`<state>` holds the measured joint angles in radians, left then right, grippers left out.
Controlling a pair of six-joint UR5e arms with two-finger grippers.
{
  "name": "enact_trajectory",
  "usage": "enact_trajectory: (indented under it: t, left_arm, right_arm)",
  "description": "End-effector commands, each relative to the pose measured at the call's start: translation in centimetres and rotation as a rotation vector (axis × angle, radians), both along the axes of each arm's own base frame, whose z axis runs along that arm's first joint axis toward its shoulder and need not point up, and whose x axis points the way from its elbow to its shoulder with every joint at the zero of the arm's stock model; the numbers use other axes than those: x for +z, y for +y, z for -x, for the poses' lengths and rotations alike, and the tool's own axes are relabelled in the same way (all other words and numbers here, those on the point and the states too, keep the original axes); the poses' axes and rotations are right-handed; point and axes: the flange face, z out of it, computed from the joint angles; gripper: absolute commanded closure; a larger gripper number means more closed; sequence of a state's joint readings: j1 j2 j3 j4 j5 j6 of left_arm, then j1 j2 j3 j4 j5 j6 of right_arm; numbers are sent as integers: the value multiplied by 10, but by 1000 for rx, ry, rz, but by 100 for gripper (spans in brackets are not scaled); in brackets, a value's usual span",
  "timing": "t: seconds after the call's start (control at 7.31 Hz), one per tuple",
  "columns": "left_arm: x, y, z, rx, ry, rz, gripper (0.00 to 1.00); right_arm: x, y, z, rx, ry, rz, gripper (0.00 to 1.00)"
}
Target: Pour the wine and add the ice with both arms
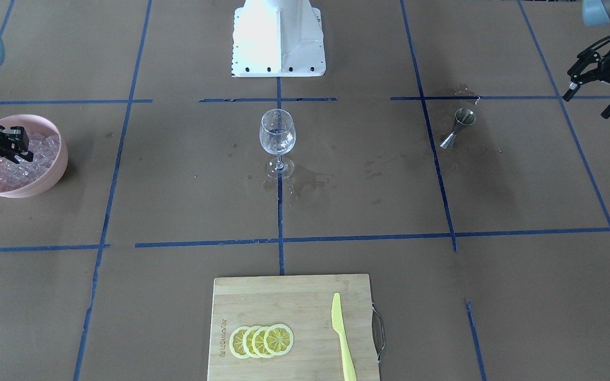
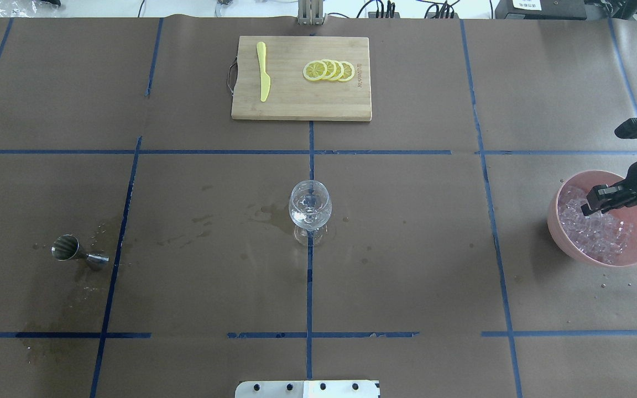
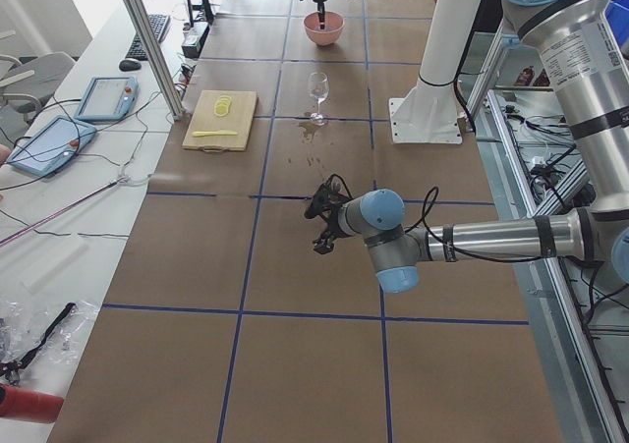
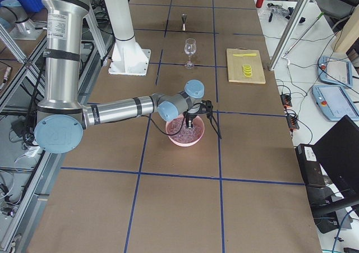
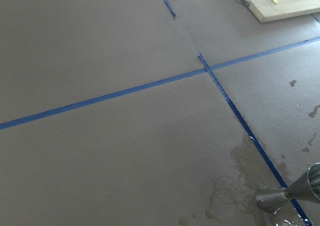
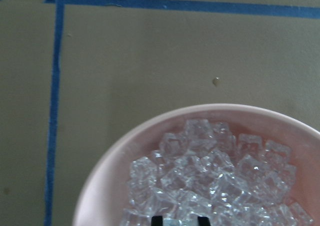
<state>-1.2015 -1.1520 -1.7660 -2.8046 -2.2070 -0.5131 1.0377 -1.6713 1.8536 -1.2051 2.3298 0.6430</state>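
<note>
The robot's right gripper should release the ice cube, now in the pink bowl, inside the bowl of the clear wine glass (image 1: 278, 139).
A clear wine glass (image 1: 277, 135) (image 2: 309, 210) stands upright at the table's middle, with what looks like a little near-colourless wine in its bowl. On my left side a steel jigger (image 1: 458, 128) (image 2: 78, 253) stands on wet paper. My left gripper (image 1: 591, 103) hovers open and empty beyond it, out of the overhead view. A pink bowl (image 1: 35, 188) (image 2: 573, 249) on my right holds the ice (image 6: 210, 176). My right gripper (image 1: 24, 145) (image 2: 589, 205) (image 6: 179, 220) reaches down into it. Its fingertips are about one cube apart, with ice between them.
A wooden cutting board (image 1: 284, 301) at the far edge carries several lemon slices (image 1: 261, 340) and a yellow knife (image 1: 343, 338). Wet stains (image 1: 305, 185) surround the glass foot. The white base block (image 1: 278, 37) sits at the near edge. Droplets dot the paper by the bowl.
</note>
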Motion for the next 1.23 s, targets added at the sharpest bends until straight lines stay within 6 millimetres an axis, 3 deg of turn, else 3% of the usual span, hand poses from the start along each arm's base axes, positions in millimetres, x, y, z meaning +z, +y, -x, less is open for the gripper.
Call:
enact_trajectory:
  t: [0.0,0.27,0.41,0.55,0.68,0.82,0.96,1.09]
  left_arm:
    - [5,-57,33,-35,-154,72,0]
    - [-17,-119,51,-41,-227,145,0]
    - [-32,-140,52,-27,-248,188,0]
    - [-50,-163,56,-35,-253,224,0]
    - [-52,-169,57,-29,-259,255,0]
    - [-51,-168,58,2,-252,254,0]
    - [-43,-165,62,78,-248,239,0]
    - [-40,-162,82,76,-254,241,0]
  right_arm:
    - [-76,6,-11,71,-69,-60,100]
    - [-132,-6,-1,163,-140,-20,100]
    - [-157,-4,11,168,-174,-15,100]
    - [-189,-6,34,164,-217,-6,100]
    - [-234,-4,75,196,-260,26,100]
    - [-265,7,116,211,-282,38,100]
    - [-296,11,145,231,-280,42,100]
    - [-336,18,174,248,-260,69,100]
